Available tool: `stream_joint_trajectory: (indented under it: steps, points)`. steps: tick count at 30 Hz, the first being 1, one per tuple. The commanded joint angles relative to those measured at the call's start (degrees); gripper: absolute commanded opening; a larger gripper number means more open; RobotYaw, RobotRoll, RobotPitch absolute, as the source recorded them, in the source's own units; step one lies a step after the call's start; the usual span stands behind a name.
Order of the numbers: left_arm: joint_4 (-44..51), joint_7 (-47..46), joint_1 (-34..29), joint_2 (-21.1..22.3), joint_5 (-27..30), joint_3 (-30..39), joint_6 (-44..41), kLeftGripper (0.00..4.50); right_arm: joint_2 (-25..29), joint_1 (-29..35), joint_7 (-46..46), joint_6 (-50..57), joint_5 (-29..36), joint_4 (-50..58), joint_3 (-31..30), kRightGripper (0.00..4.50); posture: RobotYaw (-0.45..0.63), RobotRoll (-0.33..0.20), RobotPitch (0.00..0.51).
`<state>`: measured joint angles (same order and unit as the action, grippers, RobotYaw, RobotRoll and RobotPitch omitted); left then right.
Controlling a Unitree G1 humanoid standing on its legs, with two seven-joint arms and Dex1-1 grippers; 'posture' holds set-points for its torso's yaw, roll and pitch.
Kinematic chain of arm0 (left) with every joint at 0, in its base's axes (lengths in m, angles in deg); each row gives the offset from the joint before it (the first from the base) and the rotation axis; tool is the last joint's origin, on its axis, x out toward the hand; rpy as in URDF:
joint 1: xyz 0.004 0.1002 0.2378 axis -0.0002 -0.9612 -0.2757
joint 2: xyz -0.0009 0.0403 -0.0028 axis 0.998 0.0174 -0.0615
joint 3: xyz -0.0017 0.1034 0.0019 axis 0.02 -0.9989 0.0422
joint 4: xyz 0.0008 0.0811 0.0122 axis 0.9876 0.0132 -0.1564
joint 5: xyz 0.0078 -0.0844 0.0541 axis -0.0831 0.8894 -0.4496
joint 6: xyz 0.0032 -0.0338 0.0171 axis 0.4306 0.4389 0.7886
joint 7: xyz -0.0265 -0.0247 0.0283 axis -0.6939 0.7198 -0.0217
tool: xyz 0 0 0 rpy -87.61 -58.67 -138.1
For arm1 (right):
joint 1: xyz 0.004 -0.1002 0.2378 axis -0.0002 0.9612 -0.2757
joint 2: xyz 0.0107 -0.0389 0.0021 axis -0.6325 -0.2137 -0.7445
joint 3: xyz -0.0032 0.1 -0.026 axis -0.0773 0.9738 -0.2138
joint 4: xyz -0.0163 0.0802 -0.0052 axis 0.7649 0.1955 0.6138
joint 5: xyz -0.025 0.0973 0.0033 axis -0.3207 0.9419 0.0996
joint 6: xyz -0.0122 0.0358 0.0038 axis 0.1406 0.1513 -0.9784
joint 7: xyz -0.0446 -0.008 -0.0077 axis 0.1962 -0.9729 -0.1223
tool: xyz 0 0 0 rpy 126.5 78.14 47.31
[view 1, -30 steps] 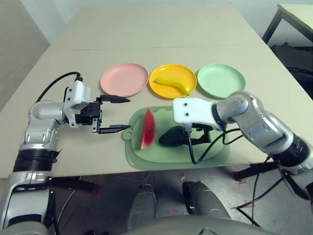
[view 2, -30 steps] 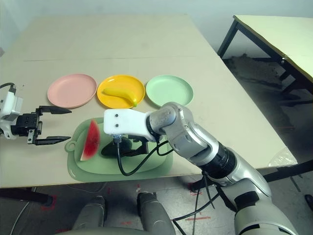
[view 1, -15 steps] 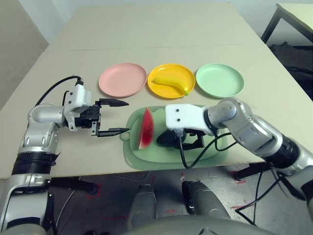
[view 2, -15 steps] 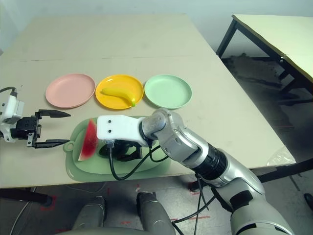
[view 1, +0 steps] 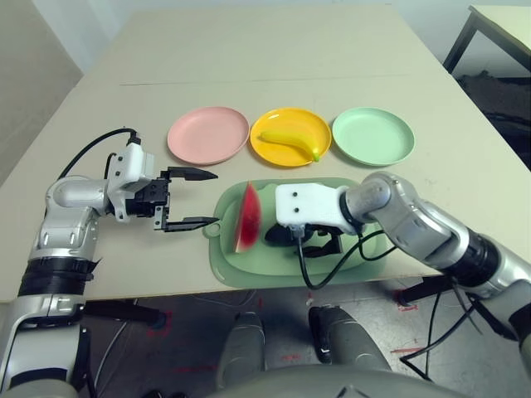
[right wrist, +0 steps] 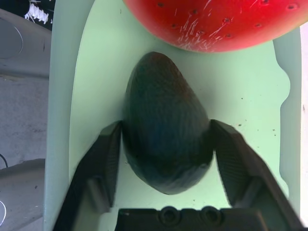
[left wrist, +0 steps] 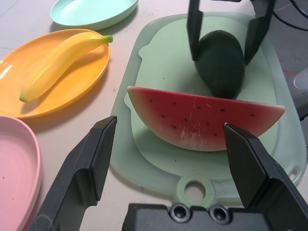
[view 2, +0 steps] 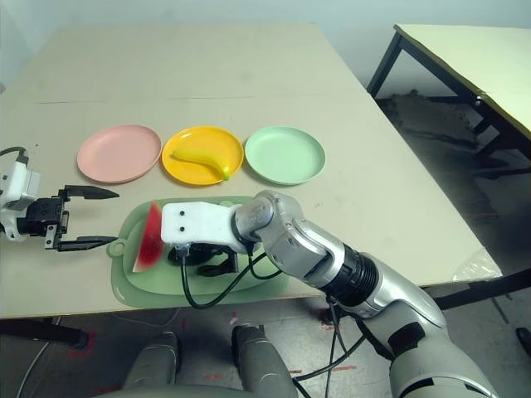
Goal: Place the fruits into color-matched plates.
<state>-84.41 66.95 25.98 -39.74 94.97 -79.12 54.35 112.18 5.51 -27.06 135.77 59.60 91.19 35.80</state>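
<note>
My right gripper is holding the avocado. I will release it in the mint green plate, on the green plate's side (view 1: 391, 131) away from the yellow plate.
A dark green avocado (right wrist: 166, 125) lies on the green cutting mat (view 1: 249, 269), and my right gripper (right wrist: 166, 126) is shut on it, one finger pressed to each side. Just left of it a red watermelon wedge (view 1: 249, 217) stands on its rind on the same mat. The yellow banana (view 1: 290, 138) rests in the yellow plate (view 1: 282, 120). The pink plate (view 1: 207, 134) and the mint green plate (view 1: 373, 137) hold nothing. My left gripper (view 1: 214, 197) hovers open left of the mat, pointing at the watermelon.
The three plates stand in a row behind the mat. A black cable (view 1: 332, 269) loops from my right wrist over the mat's front. The table's front edge runs just below the mat. A second table (view 2: 465, 58) stands off to the right.
My right gripper has slid left along the mat over the avocado and its fingers have come in against the fruit. The left gripper stays open in place.
</note>
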Motion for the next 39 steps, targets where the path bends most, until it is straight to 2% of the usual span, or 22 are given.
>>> stream_joint_trajectory:
  steps: [1, 6, 10, 13, 17, 21, 25, 32, 35, 39]
  points:
    - [0.4, 0.3, -0.5, 0.6, -0.3, 0.0, 0.5, 4.50, 0.1, -0.3, -0.2, 0.2, 0.2, -0.2, -0.8, 3.03, 0.01, 0.000, 0.141]
    - [1.5, 0.4, -0.9, 0.4, 0.4, 0.1, -0.1, 4.50, 0.3, -0.3, -0.3, -0.1, 0.3, -0.3, -0.6, 3.03, 0.01, 0.000, 0.140]
    - [6.0, 0.5, -1.3, -0.6, 4.1, 0.0, -4.7, 4.50, 0.7, -0.3, 0.0, -0.8, 0.4, -0.8, -0.1, 3.03, 0.01, 0.000, 0.135]
    - [7.9, -2.8, -0.6, -1.6, 5.9, 0.6, -9.8, 4.50, 0.9, -0.7, 0.2, -2.0, 0.2, -1.6, 0.1, 3.03, 0.00, 0.000, 0.132]
    - [7.6, -7.9, 1.4, -2.4, 5.2, 1.5, -12.7, 4.50, 1.9, -3.6, -0.5, -6.9, -2.4, -7.0, 1.1, 3.03, -0.01, 0.000, 0.126]
    - [7.8, -10.1, 1.7, -2.5, 4.0, 0.6, -13.2, 4.50, 4.4, -9.8, -0.9, -16.1, -5.8, -20.9, 3.7, 3.03, -0.01, 0.000, 0.119]
    - [7.4, -12.3, 2.5, -3.2, 1.5, -0.2, -11.6, 4.50, 4.6, -17.5, -3.4, -27.8, -9.8, -41.5, 5.8, 3.03, 0.00, 0.000, 0.114]
    - [11.2, -19.3, 4.8, -8.4, -2.3, -2.7, -11.0, 4.50, 2.6, -25.0, -8.9, -44.6, -14.6, -73.6, 9.1, 3.03, 0.02, 0.000, 0.112]
    - [12.9, -20.8, 4.8, -9.5, -2.7, -3.5, -11.7, 4.50, 1.8, -26.3, -12.3, -49.4, -16.8, -83.1, 9.8, 3.03, 0.02, 0.000, 0.111]
    - [12.6, -20.6, 4.7, -9.8, -3.1, -3.8, -11.0, 4.50, 0.2, -27.1, -15.2, -53.3, -17.9, -90.1, 11.8, 3.03, 0.02, 0.000, 0.110]
